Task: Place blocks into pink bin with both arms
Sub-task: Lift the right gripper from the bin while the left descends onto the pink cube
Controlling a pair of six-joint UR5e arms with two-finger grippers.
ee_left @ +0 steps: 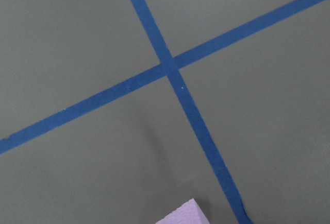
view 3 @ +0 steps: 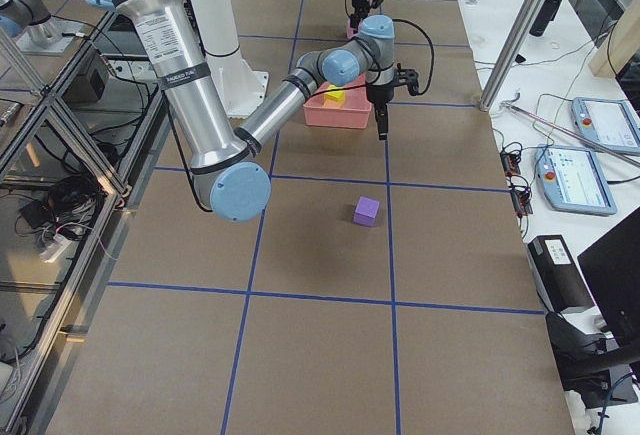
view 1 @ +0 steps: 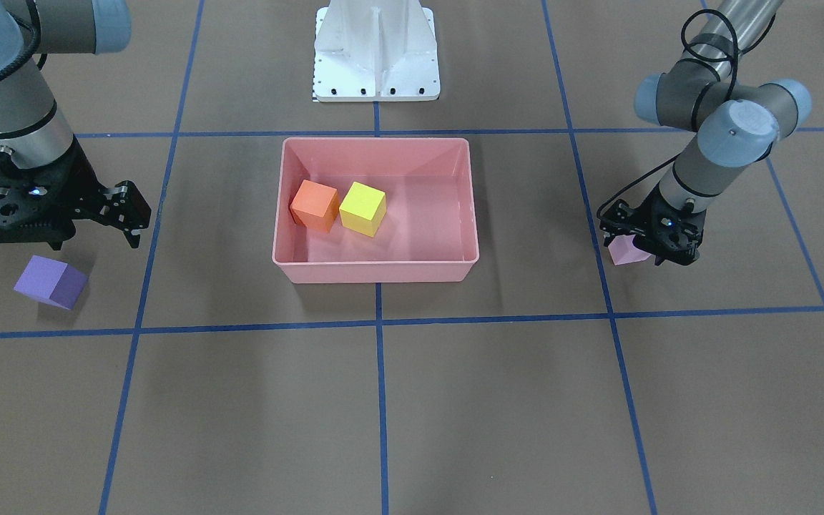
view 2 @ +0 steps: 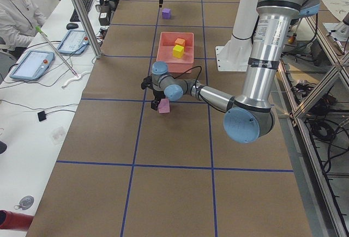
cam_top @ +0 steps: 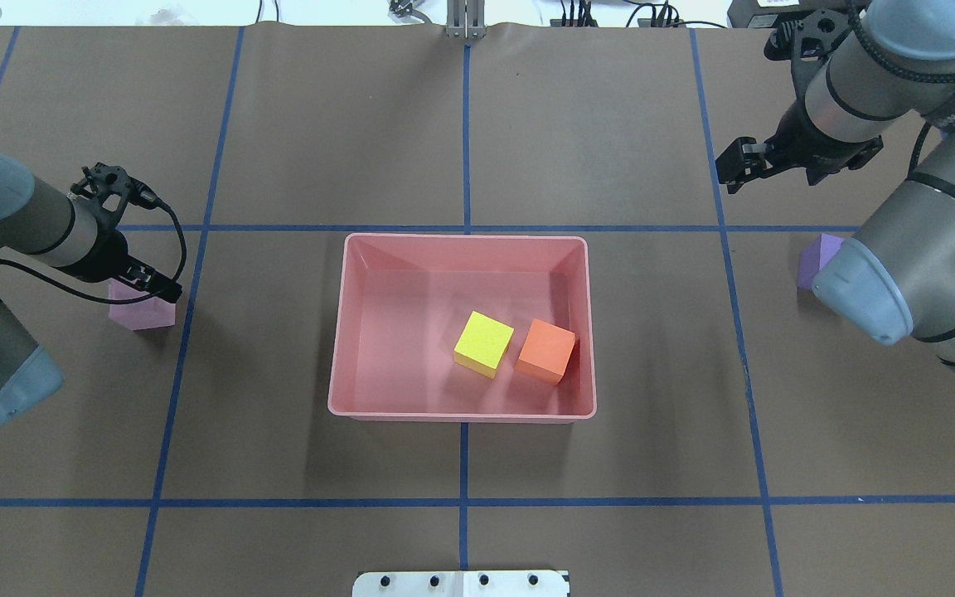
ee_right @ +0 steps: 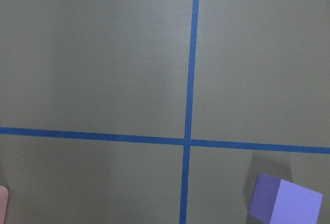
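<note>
My right gripper moves down to the purple block on the table next and closes across the block's opposite sides (view 1: 50, 275) (ee_right: 286, 202).
The pink bin (view 1: 376, 270) stands mid-table and holds the orange block (view 1: 314, 205) and the yellow block (view 1: 363, 208) side by side. My left gripper (view 1: 646, 247) is low over the table, its fingers open just above the pale pink-lilac block (view 1: 625, 252), which also shows in the overhead view (cam_top: 139, 313). A corner of that block shows in the left wrist view (ee_left: 181, 214). My right gripper (view 1: 90, 225) is open and empty, raised above the table, with the purple block (view 1: 51, 282) lying just beyond it. The purple block also shows in the right wrist view (ee_right: 284, 206).
The white pedestal base (view 1: 376, 50) stands behind the bin. Blue tape lines (view 1: 378, 323) grid the brown table. In the left side view an operator (view 2: 16, 13) sits at a side bench with tablets and cables.
</note>
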